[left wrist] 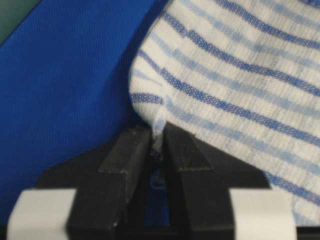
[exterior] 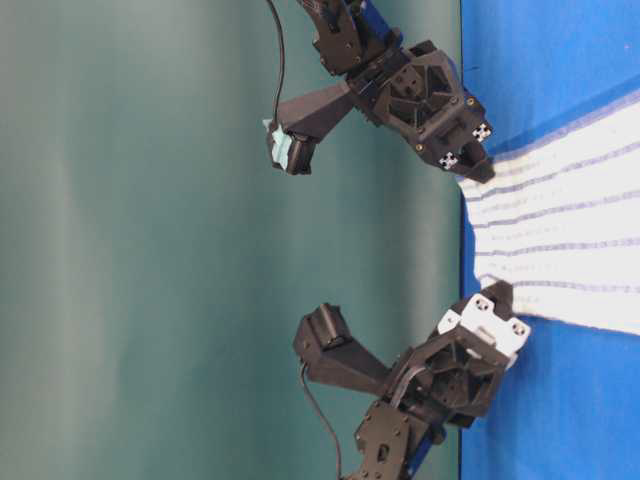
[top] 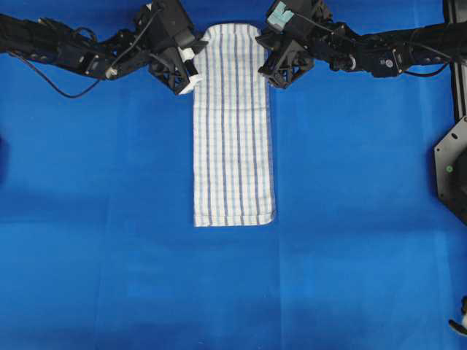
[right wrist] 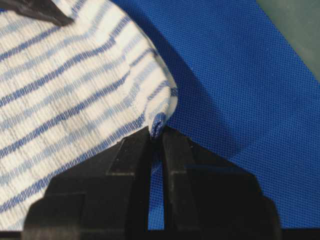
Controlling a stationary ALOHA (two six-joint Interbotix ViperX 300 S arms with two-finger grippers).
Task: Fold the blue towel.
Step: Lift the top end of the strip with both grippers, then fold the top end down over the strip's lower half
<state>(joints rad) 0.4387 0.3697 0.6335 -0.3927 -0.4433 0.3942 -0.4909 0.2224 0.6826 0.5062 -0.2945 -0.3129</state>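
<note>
Next, my left gripper releases the white striped towel's far corner on top of the towel's near corner (top: 203,219) along the same side. The towel now lies down the blue sheet's middle.
The towel (top: 232,138), white with thin blue stripes, lies as a long narrow strip down the middle of the blue sheet. Its far end sits between the two arms. My left gripper (top: 194,71) is shut on the towel's far left edge; in the left wrist view a pinch of the towel (left wrist: 225,75) runs between the closed left gripper (left wrist: 157,137). My right gripper (top: 267,64) is shut on the far right edge, where the hem of the towel (right wrist: 65,85) is clamped in the right gripper (right wrist: 157,132). The table-level view shows the left gripper (exterior: 500,297) and right gripper (exterior: 478,168) low at the towel (exterior: 570,230).
A plain blue sheet (top: 109,219) covers the whole work surface. A black mounting plate (top: 452,171) stands at the right edge, and a dark cable (top: 51,84) loops under the left arm. A green backdrop (exterior: 150,250) rises behind the arms.
</note>
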